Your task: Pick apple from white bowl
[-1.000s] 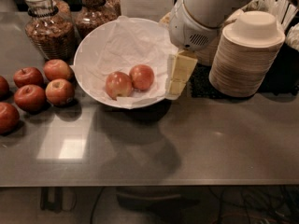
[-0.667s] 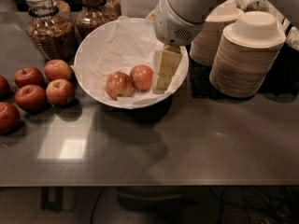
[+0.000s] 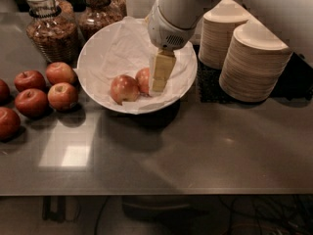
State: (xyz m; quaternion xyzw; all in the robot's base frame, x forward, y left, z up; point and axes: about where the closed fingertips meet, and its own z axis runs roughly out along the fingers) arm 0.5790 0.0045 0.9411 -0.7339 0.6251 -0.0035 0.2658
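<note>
I will next grip the middle of the orange-red apple [image 3: 145, 79], beside the paler streaked apple in the white bowl.
The white bowl [image 3: 102, 58], wide and lined with crinkled white paper, stands at the back middle of the grey table. Two apples lie in it. The orange-red apple [image 3: 143, 79] is on the right, partly hidden behind my gripper. A paler yellow-pink streaked apple [image 3: 123, 88] lies touching it on its left. My gripper [image 3: 157, 85] hangs from the white arm and hovers above the bowl, over the orange-red apple's right side.
Several darker red apples [image 3: 46, 89] lie on the table left of the bowl. Two glass jars [image 3: 51, 26] stand at the back left. Two stacks of beige disposable bowls [image 3: 254, 62] stand on a black mat at the right.
My gripper has moved left from the bowl's right rim to over the orange-red apple's right side. The apples have not moved.
</note>
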